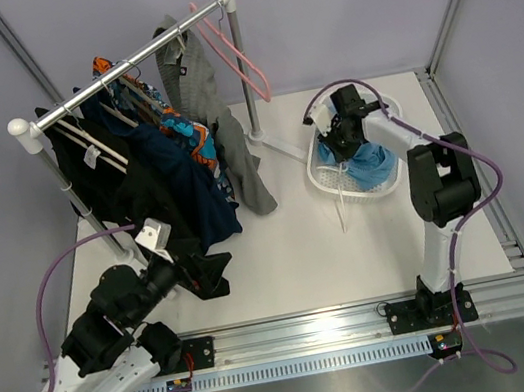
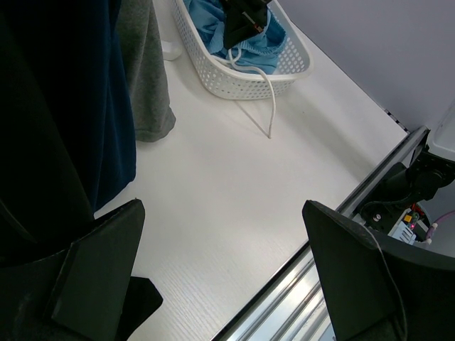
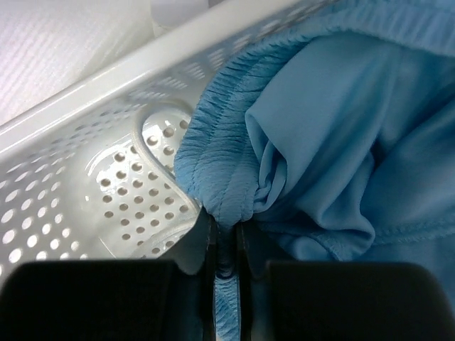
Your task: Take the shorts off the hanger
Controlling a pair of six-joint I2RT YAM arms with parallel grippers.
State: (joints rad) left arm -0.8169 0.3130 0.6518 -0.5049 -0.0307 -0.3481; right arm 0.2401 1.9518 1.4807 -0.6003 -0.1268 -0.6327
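The right gripper needs to release the light blue shorts' waistband in the middle of the white perforated basket (image 1: 360,145).
The light blue shorts (image 1: 373,164) (image 3: 334,128) lie bunched in a white perforated basket (image 1: 325,180) (image 3: 92,92) at the right of the table. My right gripper (image 1: 338,137) (image 3: 226,234) reaches down into the basket and is shut on the shorts' ribbed waistband. Their white drawstring (image 2: 270,99) trails over the basket rim onto the table. The grey top hangs from the clothes rail (image 1: 127,62), its hem reaching the table. My left gripper (image 1: 199,268) (image 2: 222,213) is open and holds nothing, beside the dark hanging clothes.
Black, navy and orange-and-blue patterned clothes (image 1: 152,175) hang on the rail at the left. An empty pink hanger (image 1: 243,57) dangles at the rail's right end. The rack's upright post (image 1: 241,68) stands between the clothes and the basket. An aluminium rail (image 1: 365,320) runs along the near edge.
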